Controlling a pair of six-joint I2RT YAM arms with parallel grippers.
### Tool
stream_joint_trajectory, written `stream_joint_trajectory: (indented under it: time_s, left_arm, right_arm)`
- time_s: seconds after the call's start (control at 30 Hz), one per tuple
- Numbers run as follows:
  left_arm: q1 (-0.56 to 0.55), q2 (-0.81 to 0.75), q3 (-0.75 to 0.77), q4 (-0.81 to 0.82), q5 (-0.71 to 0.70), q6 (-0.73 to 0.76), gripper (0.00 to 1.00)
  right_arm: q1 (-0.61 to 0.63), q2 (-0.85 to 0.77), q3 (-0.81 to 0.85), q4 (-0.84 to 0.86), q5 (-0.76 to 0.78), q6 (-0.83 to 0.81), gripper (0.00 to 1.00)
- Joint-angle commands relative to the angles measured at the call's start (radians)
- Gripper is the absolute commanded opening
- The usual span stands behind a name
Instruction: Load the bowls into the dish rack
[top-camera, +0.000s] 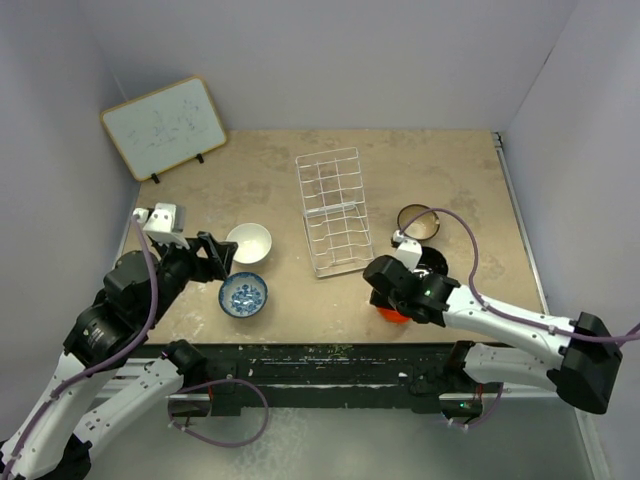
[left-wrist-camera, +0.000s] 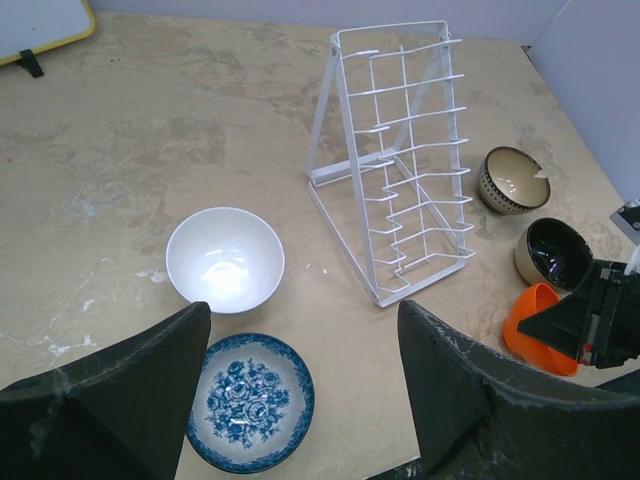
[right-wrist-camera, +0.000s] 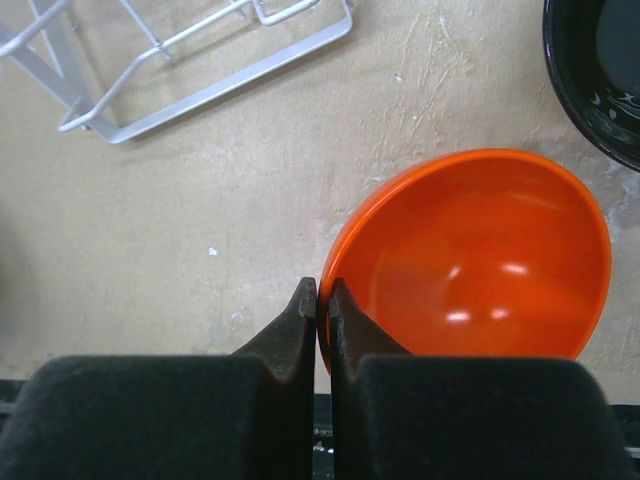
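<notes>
I will use my right gripper to set the orange-red bowl, now near the table's front edge, down on the table (top-camera: 395, 298) (right-wrist-camera: 478, 245) between the black bowl and the front edge.
The white wire dish rack (top-camera: 335, 212) stands mid-table and shows in the left wrist view (left-wrist-camera: 395, 165). The white bowl (top-camera: 249, 242) and the blue-and-white bowl (top-camera: 243, 295) lie left of it; both show in the left wrist view, white (left-wrist-camera: 224, 259), patterned (left-wrist-camera: 250, 402). My left gripper (left-wrist-camera: 300, 385) is open above the patterned bowl, empty. My right gripper (right-wrist-camera: 322, 290) is shut on the rim of the orange-red bowl (right-wrist-camera: 480, 255), near the table's front edge. The black bowl (left-wrist-camera: 556, 252) and the brown-inside bowl (top-camera: 418, 221) lie right of the rack.
A wood-framed whiteboard (top-camera: 164, 126) leans at the back left. White walls close in the back and sides. The table's front edge (top-camera: 330, 347) runs just below the orange bowl and the patterned bowl.
</notes>
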Motion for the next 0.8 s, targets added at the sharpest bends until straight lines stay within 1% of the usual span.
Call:
stream_joint_trajectory:
  time_s: [0.0, 0.17, 0.3, 0.4, 0.5, 0.67, 0.77]
  left_arm:
    - [0.004, 0.000, 0.047, 0.024, -0.011, -0.008, 0.79]
    - [0.004, 0.001, 0.057, 0.017, -0.011, -0.009, 0.79]
    - [0.004, 0.012, 0.070, 0.019, -0.009, 0.000, 0.79]
    - [0.004, 0.022, 0.081, 0.021, -0.005, 0.006, 0.79]
    - [0.004, 0.026, 0.090, 0.024, 0.000, 0.012, 0.79]
    - [0.004, 0.033, 0.108, 0.019, 0.006, 0.019, 0.79]
    - [0.004, 0.037, 0.119, 0.015, 0.006, 0.019, 0.79]
  right_arm:
    - [0.001, -0.081, -0.005, 0.038, -0.010, 0.006, 0.00]
    - [0.007, -0.192, -0.002, 0.076, -0.019, 0.002, 0.00]
    - [0.008, -0.284, -0.009, 0.203, -0.053, -0.046, 0.00]
    - [0.008, -0.334, -0.052, 0.388, -0.083, -0.060, 0.00]
    - [0.008, -0.350, -0.101, 0.571, -0.077, -0.066, 0.00]
    - [0.008, -0.298, -0.200, 0.922, -0.058, -0.063, 0.00]
    - [0.009, -0.279, -0.269, 1.143, -0.008, -0.067, 0.00]
